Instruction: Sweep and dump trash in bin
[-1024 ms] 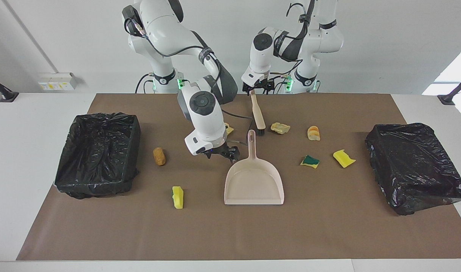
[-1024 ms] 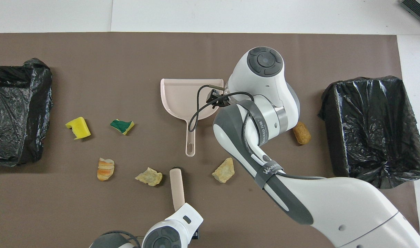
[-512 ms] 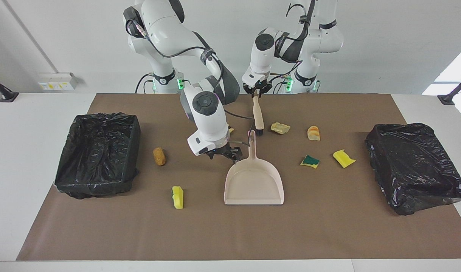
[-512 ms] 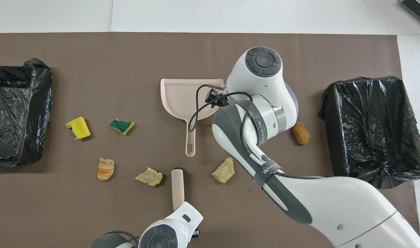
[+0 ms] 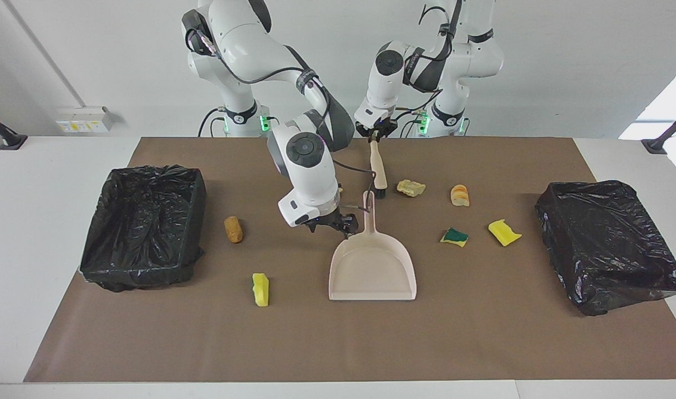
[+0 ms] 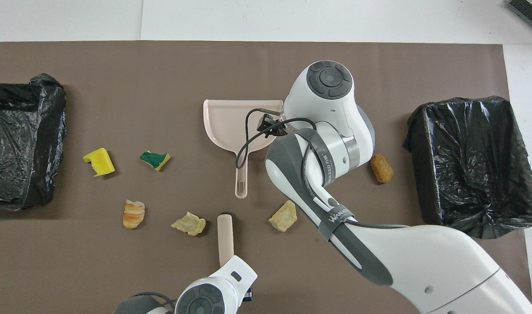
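Observation:
The robot's right gripper will next move to the beige dustpan's handle (image 6: 241, 178) and close on it, so that the dustpan can be moved to meet the trash.
My right gripper (image 5: 332, 226) is open and low over the mat, beside the handle of the beige dustpan (image 5: 372, 265). My left gripper (image 5: 375, 132) is shut on the top of the beige brush (image 5: 377, 166), whose black bristles rest on the mat by the dustpan handle's tip. The trash lies scattered: a brown lump (image 5: 233, 229), a yellow sponge bit (image 5: 260, 289), a pale chunk (image 5: 411, 188), a bread lump (image 5: 460, 195), a green-backed sponge bit (image 5: 455, 237), and a yellow bit (image 5: 504, 232). Another pale chunk (image 6: 284, 216) shows in the overhead view.
Two black-lined bins stand on the brown mat, one at the right arm's end (image 5: 143, 224) and one at the left arm's end (image 5: 609, 244). In the overhead view the right arm's hand (image 6: 329, 93) covers one corner of the dustpan (image 6: 231, 126).
My right gripper has moved closer to the dustpan's handle. My left gripper has closed on the brush's handle and turned it slightly.

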You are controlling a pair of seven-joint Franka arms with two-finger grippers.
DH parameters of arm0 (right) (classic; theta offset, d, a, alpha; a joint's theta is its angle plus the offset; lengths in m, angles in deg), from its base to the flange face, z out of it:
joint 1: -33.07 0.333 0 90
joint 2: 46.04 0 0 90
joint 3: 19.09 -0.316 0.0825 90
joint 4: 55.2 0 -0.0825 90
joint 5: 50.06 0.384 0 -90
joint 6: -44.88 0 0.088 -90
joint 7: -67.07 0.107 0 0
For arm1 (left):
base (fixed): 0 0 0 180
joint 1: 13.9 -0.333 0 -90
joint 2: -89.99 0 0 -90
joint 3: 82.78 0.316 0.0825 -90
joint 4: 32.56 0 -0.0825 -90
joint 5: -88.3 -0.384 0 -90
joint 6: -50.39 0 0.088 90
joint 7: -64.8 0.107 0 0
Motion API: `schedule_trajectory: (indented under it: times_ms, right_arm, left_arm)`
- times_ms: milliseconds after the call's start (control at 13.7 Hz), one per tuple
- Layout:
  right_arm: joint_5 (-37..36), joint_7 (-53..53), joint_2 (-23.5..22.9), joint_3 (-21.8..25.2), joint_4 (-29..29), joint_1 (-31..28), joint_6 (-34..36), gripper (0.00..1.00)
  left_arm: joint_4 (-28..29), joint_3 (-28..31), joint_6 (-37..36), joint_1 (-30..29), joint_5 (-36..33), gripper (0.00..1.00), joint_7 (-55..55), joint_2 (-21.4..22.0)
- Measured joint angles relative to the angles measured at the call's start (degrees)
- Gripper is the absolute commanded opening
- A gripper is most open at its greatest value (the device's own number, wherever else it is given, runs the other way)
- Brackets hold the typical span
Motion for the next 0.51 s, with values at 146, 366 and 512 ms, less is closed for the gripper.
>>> schedule_trajectory:
  times_ms: [146, 366, 512]
  right_arm:
    - [0.0, 0.0, 0.0, 0.0, 0.0, 0.0, 0.0, 1.00]
    - [0.0, 0.0, 0.0, 0.0, -0.1, 0.0, 0.0, 1.00]
    - [0.0, 0.0, 0.0, 0.0, -0.1, 0.0, 0.0, 1.00]
  left_arm:
    - [0.2, 0.0, -0.4, 0.0, 0.0, 0.29, 0.8, -0.2]
    - [0.4, 0.0, -0.7, 0.0, 0.0, 0.29, 1.5, -0.5]
    - [0.4, 0.0, -0.8, 0.0, 0.0, 0.30, 1.7, -0.6]
